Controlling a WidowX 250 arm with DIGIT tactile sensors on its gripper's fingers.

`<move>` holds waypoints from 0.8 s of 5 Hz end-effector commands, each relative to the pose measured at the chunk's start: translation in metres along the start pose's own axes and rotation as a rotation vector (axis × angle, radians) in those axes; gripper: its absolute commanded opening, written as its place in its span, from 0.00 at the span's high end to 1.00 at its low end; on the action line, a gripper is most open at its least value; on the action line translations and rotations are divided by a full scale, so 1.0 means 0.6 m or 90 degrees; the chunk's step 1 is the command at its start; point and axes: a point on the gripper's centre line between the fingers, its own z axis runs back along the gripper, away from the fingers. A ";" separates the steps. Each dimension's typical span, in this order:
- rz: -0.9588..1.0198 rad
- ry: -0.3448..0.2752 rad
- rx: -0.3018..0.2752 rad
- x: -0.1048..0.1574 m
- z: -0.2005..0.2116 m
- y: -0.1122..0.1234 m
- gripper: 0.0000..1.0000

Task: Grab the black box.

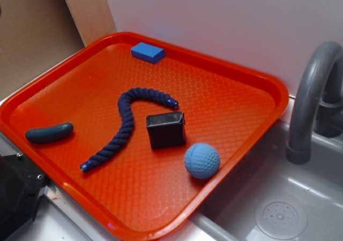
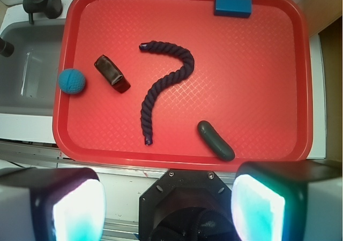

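The robot's gripper will next move down to the black box beside the blue ball and close across its broad sides (image 1: 167, 136) (image 2: 112, 74).
The black box (image 1: 166, 129) (image 2: 112, 73) is a small glossy block standing on the red tray (image 1: 225, 104) (image 2: 252, 64), next to the blue ball (image 1: 202, 160) (image 2: 72, 81). In the wrist view my gripper (image 2: 169, 209) hangs high above the tray's near edge, open, its two pale fingers (image 2: 77, 211) wide apart with nothing between them. The box lies far from the fingers, up and to the left in that view. In the exterior view only a black part of the arm's base (image 1: 16, 193) shows at the lower left.
A dark blue rope (image 1: 126, 124) (image 2: 163, 85) curls across the tray's middle. A dark sausage-shaped piece (image 1: 49, 133) (image 2: 215, 140) and a bright blue block (image 1: 148, 52) (image 2: 232, 6) also lie on the tray. A grey sink (image 1: 273, 209) (image 2: 27, 75) with a faucet (image 1: 311, 96) borders the tray.
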 end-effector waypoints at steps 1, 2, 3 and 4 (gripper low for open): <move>0.000 0.000 0.000 0.000 0.000 0.000 0.00; -0.158 0.018 -0.018 0.070 -0.078 -0.029 0.00; -0.318 0.008 -0.017 0.121 -0.146 -0.057 0.00; -0.463 -0.021 -0.039 0.152 -0.207 -0.083 0.00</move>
